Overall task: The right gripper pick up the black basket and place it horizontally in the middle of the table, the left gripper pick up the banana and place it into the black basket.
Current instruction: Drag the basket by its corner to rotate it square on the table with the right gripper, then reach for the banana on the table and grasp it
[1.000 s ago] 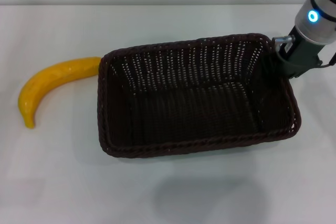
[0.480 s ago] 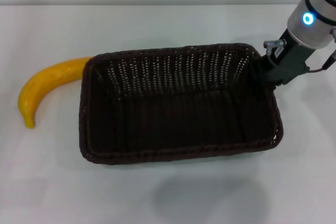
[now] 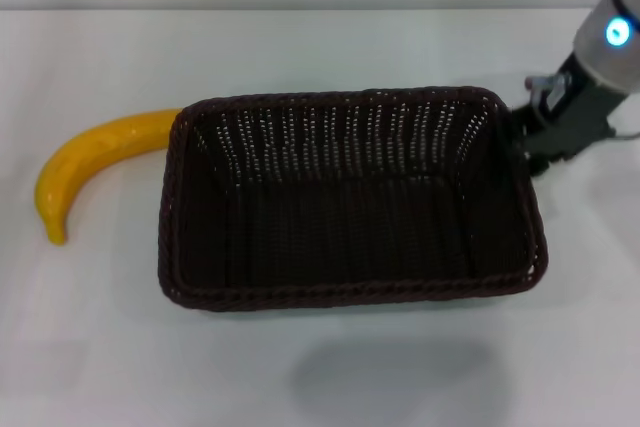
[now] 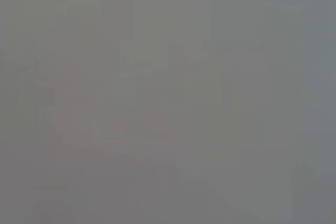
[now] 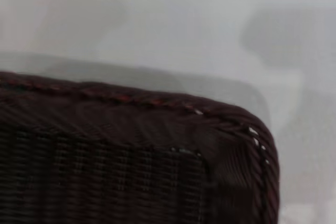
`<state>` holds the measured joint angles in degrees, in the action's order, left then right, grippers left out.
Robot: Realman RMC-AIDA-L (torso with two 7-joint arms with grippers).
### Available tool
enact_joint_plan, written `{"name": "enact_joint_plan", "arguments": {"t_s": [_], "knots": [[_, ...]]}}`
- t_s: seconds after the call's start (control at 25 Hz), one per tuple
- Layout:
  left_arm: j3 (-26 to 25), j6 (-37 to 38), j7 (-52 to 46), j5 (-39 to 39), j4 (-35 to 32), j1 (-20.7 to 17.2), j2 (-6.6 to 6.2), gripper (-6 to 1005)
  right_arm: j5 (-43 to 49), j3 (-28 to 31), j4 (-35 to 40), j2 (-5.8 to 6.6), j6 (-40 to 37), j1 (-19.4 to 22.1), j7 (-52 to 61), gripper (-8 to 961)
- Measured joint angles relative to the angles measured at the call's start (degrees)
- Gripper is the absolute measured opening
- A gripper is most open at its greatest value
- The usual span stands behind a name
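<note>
The robot's left gripper should close on the bend [image 3: 61, 176] of the yellow banana, near the banana's end that is farthest from the black basket.
The black basket [image 3: 350, 197] rests flat on the white table [image 3: 320, 367], long side across, near the middle. My right gripper [image 3: 532, 145] is against the basket's far right corner, at the rim. Its arm with the blue ring light [image 3: 617, 32] rises to the upper right. The right wrist view shows that basket corner [image 5: 157, 156] close up over the table, with none of the gripper's own parts in it. The yellow banana [image 3: 85, 162] lies on the table left of the basket, its far end touching the basket's far left corner. My left gripper is out of view, and the left wrist view is blank grey.
The table's far edge [image 3: 320, 9] runs across the top of the head view. Bare tabletop lies in front of the basket and to the banana's left.
The basket swung leftward and then settled level and square to the table. My right arm moved with the basket's corner. The banana has not moved.
</note>
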<state>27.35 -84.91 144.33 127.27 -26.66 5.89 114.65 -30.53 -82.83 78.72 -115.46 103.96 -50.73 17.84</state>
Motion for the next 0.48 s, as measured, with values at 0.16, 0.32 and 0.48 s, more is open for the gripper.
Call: {"name": "enact_joint_plan", "arguments": {"t_s": [0.16, 0.32, 0.48], "knots": [[0.47, 2.01, -1.79, -0.28, 0.00, 0.01, 0.00, 741, -1.47, 2.54, 8.92, -0.05, 1.38, 2.15, 0.72, 383], [0.44, 2.57, -8.21, -3.05, -2.71, -0.68, -0.14, 742, -0.27, 2.95, 17.29, 0.23, 1.90, 5.31, 1.02, 384], [0.18, 4.97, -25.52, -12.43, -11.75, -1.91, -1.08, 742, 5.24, 2.47, 26.57, 0.32, -1.19, 11.82, -2.87, 384]]}}
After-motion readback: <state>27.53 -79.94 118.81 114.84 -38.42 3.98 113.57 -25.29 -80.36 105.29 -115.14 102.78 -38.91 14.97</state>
